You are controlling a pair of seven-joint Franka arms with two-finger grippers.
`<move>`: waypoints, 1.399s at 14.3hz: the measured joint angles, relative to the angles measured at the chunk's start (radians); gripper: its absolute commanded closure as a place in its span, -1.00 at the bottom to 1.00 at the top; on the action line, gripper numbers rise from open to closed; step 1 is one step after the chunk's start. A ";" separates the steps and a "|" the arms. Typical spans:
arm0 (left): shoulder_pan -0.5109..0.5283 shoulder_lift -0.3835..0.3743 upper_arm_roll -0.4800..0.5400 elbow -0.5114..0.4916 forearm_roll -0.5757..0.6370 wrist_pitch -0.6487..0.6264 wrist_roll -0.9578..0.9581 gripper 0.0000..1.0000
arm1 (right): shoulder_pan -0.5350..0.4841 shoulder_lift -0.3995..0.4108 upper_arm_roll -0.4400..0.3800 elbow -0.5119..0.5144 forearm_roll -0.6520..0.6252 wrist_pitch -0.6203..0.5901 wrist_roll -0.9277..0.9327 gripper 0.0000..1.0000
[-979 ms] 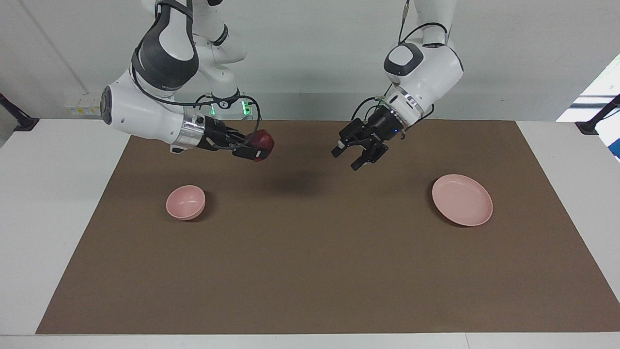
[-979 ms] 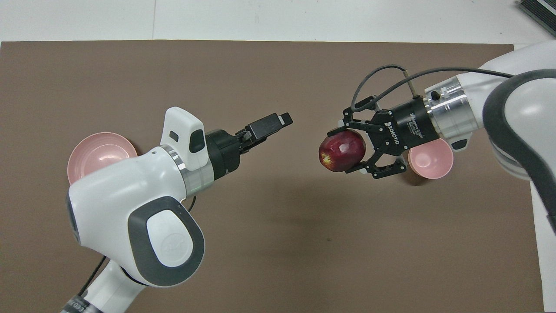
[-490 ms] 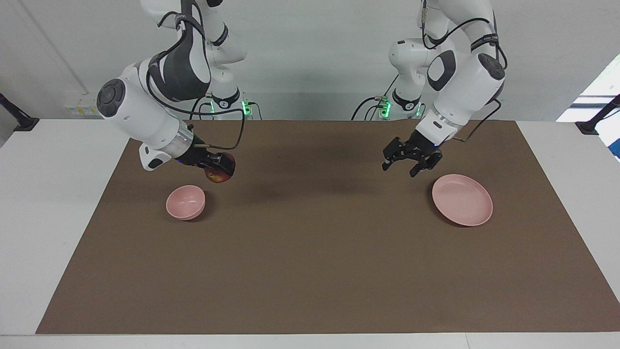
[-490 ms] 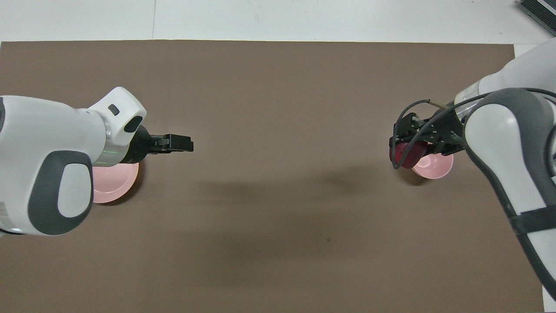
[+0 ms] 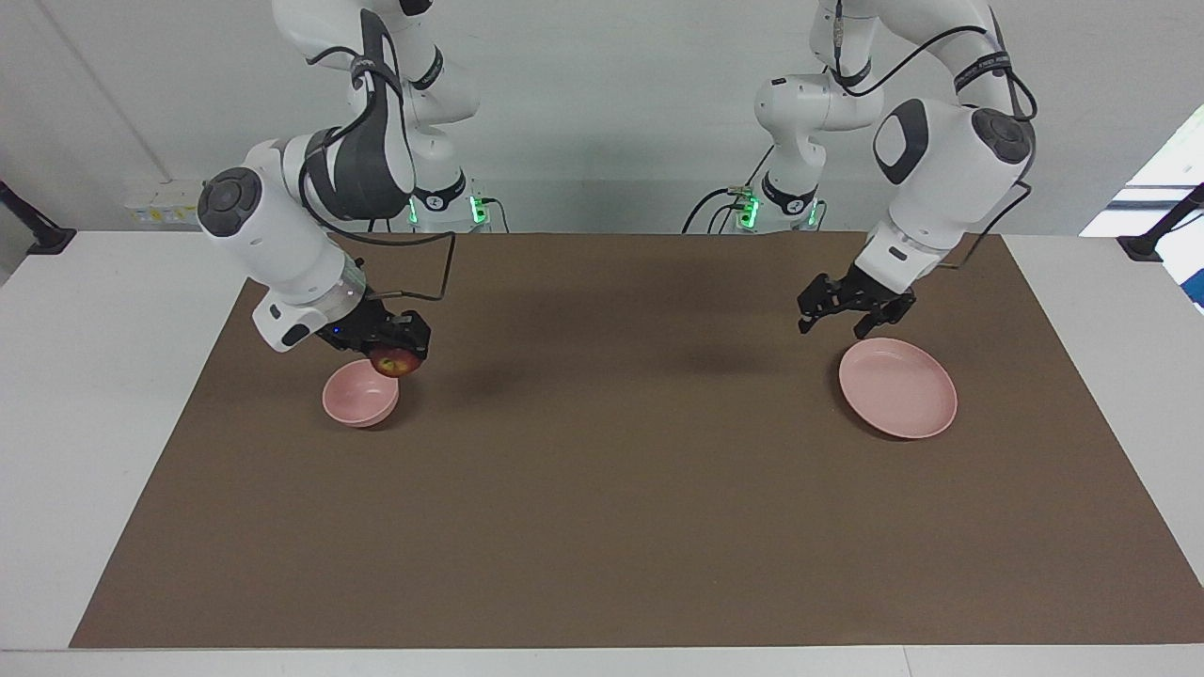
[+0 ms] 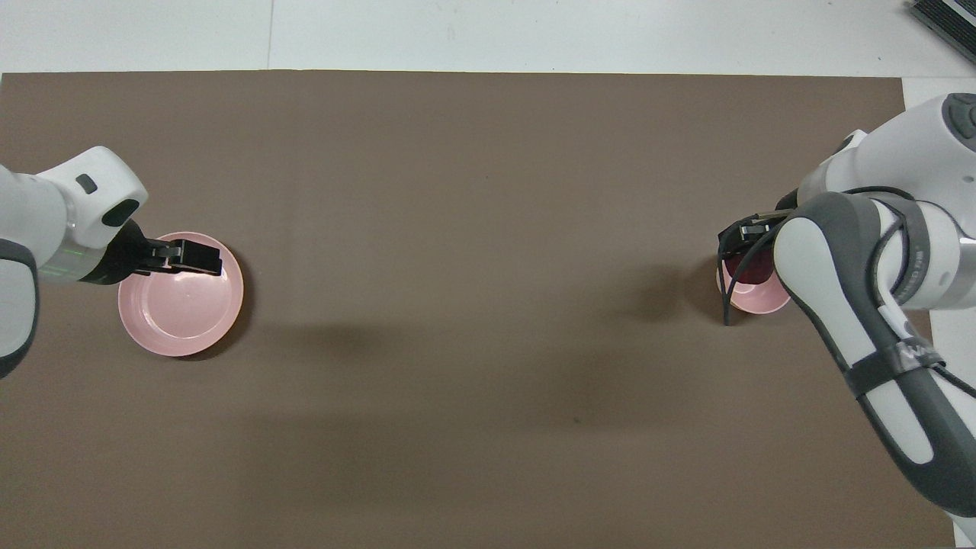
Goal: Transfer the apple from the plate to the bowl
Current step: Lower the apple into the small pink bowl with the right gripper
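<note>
My right gripper will set the apple free in the middle of the small deep pink bowl (image 6: 755,279).
The small dark red apple (image 5: 395,361) hangs just above the rim of the small deep pink bowl (image 5: 360,393), on the side nearer to the robots. My right gripper (image 5: 397,358) is shut on it and tilts downward. In the overhead view the right arm covers most of the apple (image 6: 743,267) and part of the bowl (image 6: 751,303). The wide flat pink plate (image 5: 898,387) lies bare toward the left arm's end of the table. My left gripper (image 5: 832,328) hovers open over the plate's robot-side edge (image 6: 181,309), holding nothing.
A brown mat (image 5: 602,489) covers most of the white table (image 5: 113,376). Nothing stands on the mat between the bowl and the plate.
My right gripper has carried the apple from over the mat's middle down to the bowl. The left gripper has drawn back from the middle to over the plate, still open.
</note>
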 measured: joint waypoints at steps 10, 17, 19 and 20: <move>0.000 0.008 0.032 0.334 0.081 -0.271 0.039 -1.00 | -0.049 0.046 0.001 -0.062 -0.014 0.086 -0.115 1.00; 0.004 0.011 0.045 0.457 0.082 -0.433 0.039 -1.00 | -0.049 0.053 0.000 -0.082 -0.014 0.124 -0.115 1.00; 0.005 0.012 0.048 0.463 0.082 -0.448 0.039 -1.00 | -0.049 0.058 0.000 -0.083 -0.014 0.124 -0.115 1.00; 0.005 0.013 0.047 0.463 0.082 -0.454 0.039 -1.00 | -0.050 0.063 0.000 -0.084 -0.014 0.126 -0.115 1.00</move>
